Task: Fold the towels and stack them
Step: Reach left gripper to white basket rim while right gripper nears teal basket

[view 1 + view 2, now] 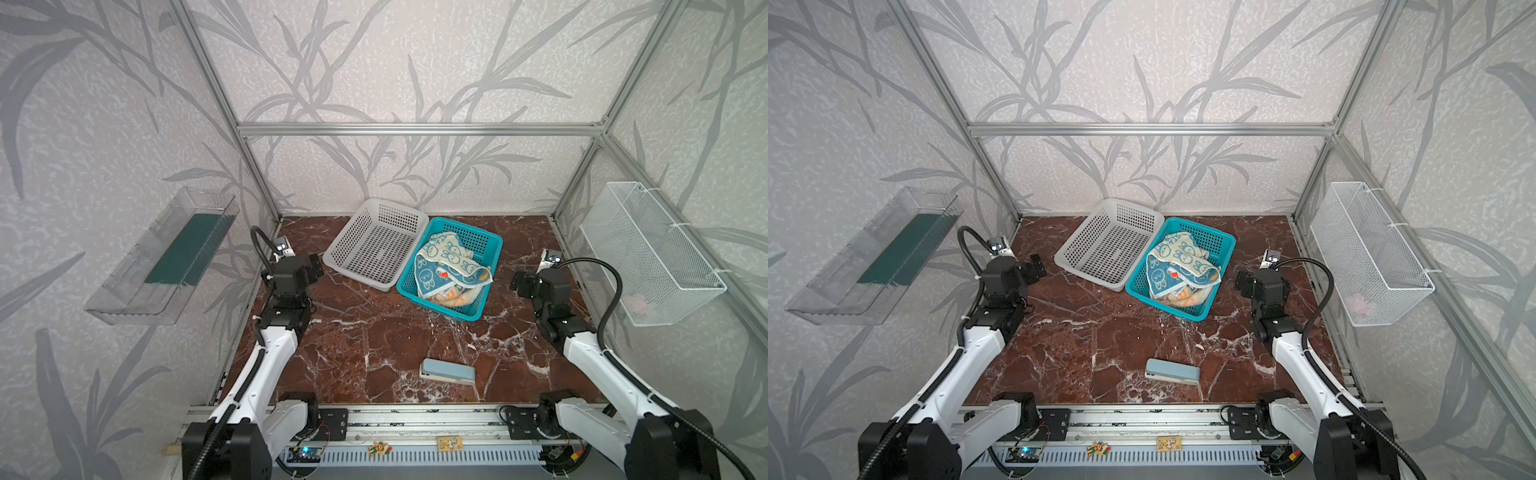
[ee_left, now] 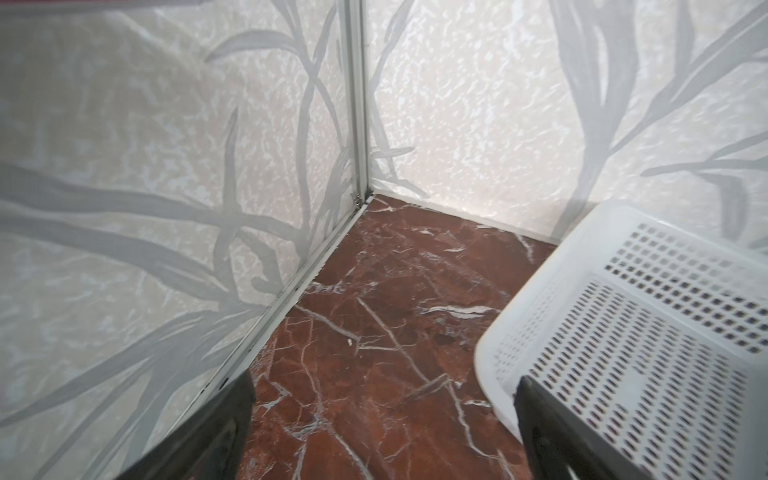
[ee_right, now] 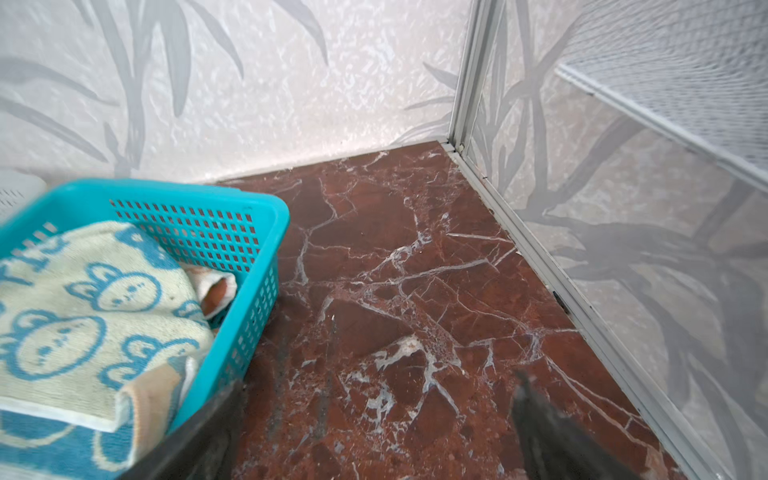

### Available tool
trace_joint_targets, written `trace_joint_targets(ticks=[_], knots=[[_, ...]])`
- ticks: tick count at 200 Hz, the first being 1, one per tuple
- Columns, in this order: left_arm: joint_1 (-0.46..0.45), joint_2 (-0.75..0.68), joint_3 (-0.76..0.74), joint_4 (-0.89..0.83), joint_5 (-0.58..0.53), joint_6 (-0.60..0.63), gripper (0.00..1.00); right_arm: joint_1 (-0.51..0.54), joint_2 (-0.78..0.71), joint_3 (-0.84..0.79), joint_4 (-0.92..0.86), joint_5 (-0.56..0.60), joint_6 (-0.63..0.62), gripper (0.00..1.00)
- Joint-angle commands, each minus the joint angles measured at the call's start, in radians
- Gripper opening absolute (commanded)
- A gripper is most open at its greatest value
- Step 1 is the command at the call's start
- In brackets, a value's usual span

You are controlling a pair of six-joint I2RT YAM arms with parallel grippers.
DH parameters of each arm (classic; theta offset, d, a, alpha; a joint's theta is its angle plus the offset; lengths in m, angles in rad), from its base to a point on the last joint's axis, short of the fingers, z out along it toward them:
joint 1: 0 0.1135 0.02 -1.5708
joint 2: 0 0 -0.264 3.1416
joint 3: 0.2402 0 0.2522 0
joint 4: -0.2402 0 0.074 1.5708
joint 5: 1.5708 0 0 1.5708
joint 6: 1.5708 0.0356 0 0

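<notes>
The empty white basket should move away from the teal one, so my left gripper will close on its near-side rim (image 1: 355, 278).
The towels lie crumpled in a teal basket (image 1: 471, 237) (image 1: 1209, 237) (image 3: 199, 224) at the back of the table. On top is a cream-and-blue towel with animal faces (image 1: 449, 259) (image 1: 1179, 257) (image 3: 83, 299). An orange-and-cream towel (image 1: 455, 298) (image 1: 1183, 297) (image 3: 216, 291) shows beneath it. My left gripper (image 1: 315, 265) (image 1: 1037, 266) (image 2: 382, 386) stands open over bare marble, left of the white basket. Right of the teal basket, my right gripper (image 1: 519, 284) (image 1: 1241, 282) (image 3: 378, 382) is also open, with only tabletop between its fingers.
An empty white perforated basket (image 1: 330, 254) (image 1: 1060, 254) (image 2: 540, 291) touches the teal one on its left. A pale blue stapler-like block (image 1: 448, 371) (image 1: 1172, 371) lies near the front edge. A wire basket (image 1: 652, 249) hangs on the right wall, a clear tray (image 1: 166, 257) on the left wall.
</notes>
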Motion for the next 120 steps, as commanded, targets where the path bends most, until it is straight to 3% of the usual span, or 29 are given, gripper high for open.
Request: trace_joint_targets(ticks=[1,34,67,120], knots=[[-0.029,0.032,0.099,-0.321,0.161,-0.107,0.99,-0.004,-0.062,0.012,-0.115,-0.132,0.085,0.99],[-0.128,0.108,0.194,-0.438,0.133,-0.106,0.99,0.001,0.003,0.185,-0.351,-0.296,0.123,0.99],[-0.181,0.239,0.327,-0.62,0.234,-0.07,0.99,0.048,0.039,0.328,-0.528,-0.382,0.134,0.99],[-0.251,0.414,0.493,-0.838,0.13,-0.028,0.99,0.157,0.026,0.413,-0.61,-0.383,0.174,0.99]])
